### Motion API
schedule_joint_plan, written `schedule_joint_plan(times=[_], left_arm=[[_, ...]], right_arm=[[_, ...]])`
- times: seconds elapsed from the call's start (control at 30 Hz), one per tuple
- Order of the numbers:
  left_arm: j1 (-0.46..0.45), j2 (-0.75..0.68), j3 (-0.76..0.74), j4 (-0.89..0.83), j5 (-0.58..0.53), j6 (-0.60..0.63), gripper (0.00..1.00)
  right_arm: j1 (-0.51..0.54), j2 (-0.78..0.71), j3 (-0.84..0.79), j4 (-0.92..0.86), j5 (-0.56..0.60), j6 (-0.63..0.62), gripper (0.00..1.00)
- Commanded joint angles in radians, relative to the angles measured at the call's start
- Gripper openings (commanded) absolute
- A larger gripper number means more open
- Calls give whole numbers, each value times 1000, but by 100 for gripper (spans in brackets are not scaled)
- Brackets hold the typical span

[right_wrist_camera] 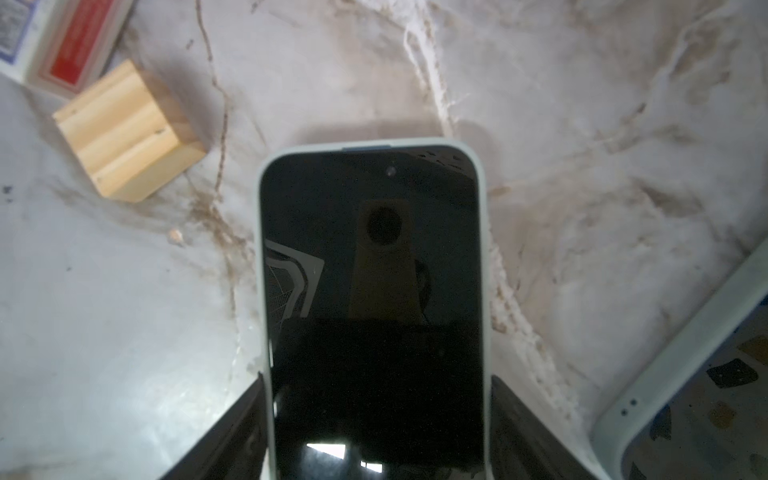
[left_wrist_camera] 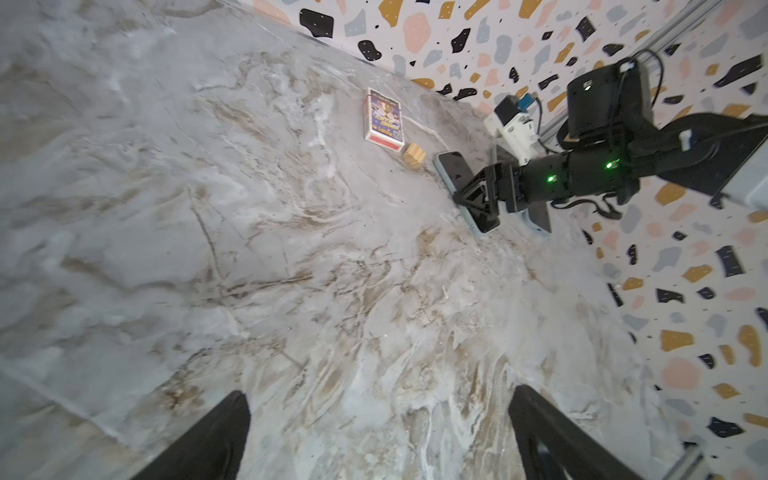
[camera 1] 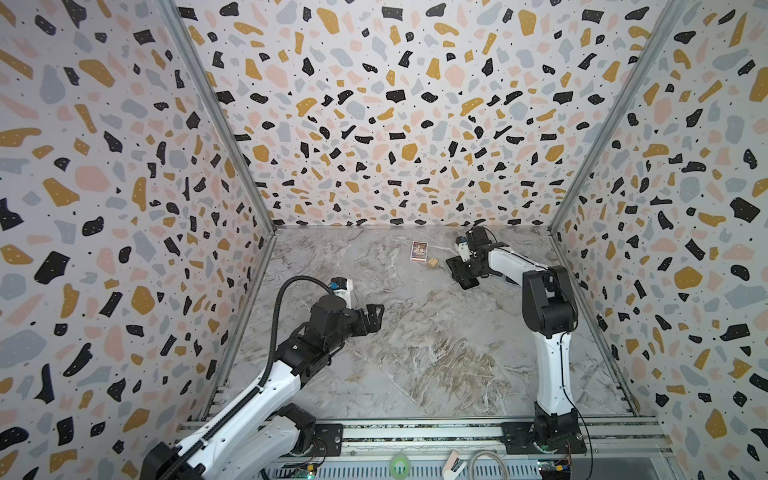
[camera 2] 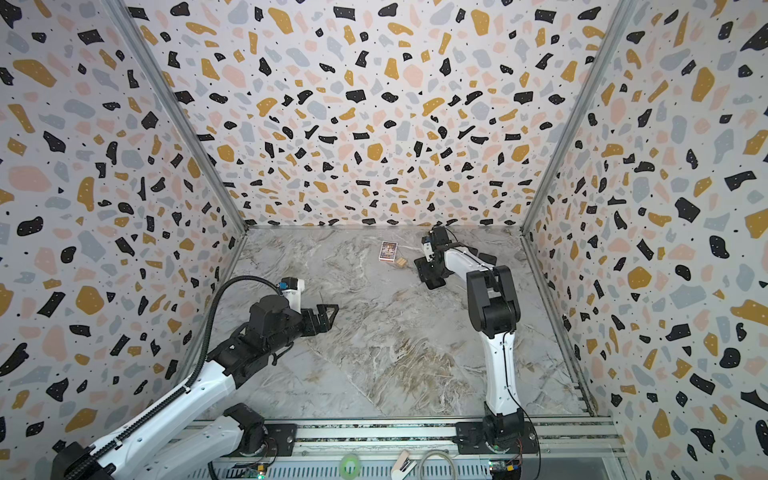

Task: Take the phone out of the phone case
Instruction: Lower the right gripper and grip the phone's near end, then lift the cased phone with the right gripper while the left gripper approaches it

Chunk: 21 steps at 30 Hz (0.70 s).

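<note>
Next, my left gripper grabs the phone case's far end [camera 1: 452,261] [left_wrist_camera: 449,162], the one nearest the wooden block, because my right gripper leaves that end free.
A black-screened phone [right_wrist_camera: 374,249] sits in a pale mint phone case [right_wrist_camera: 482,249] and lies flat, screen up, on the marble table near the back right. My right gripper [right_wrist_camera: 376,382] is shut across its width, one finger against each long side of the case. The left wrist view shows the same grip on the phone [left_wrist_camera: 453,166] from the side. In both top views the right gripper [camera 1: 461,273] [camera 2: 429,273] covers the phone. My left gripper [camera 1: 374,318] [camera 2: 328,318] [left_wrist_camera: 380,399] hovers open over bare table at mid left, holding nothing.
A card box [camera 1: 419,251] [left_wrist_camera: 384,120] and a small wooden block [camera 1: 433,263] [right_wrist_camera: 129,131] lie just left of the phone. A second pale-rimmed flat device [right_wrist_camera: 685,390] [left_wrist_camera: 538,218] lies close on the phone's other side. Terrazzo walls enclose the table on three sides.
</note>
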Motion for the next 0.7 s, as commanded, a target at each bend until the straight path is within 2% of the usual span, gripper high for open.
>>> schedule_joint_plan(times=[0.0,0.2,0.57,0.67], left_arm=[[-5,5,-24,227,89,-141,100],[-5,18,-99,469,144,-298,100],[-16,167,-160,779,203,-462,100],[-20,227,-181,919,229,-537,100]], right_arm=[[11,-105,-46,16,-10,19,38],[28,-183,-128,46,-14,28,33],[71,-275,-214,70,-37,49,33],[93,-302,-227,71,-35,55,33]])
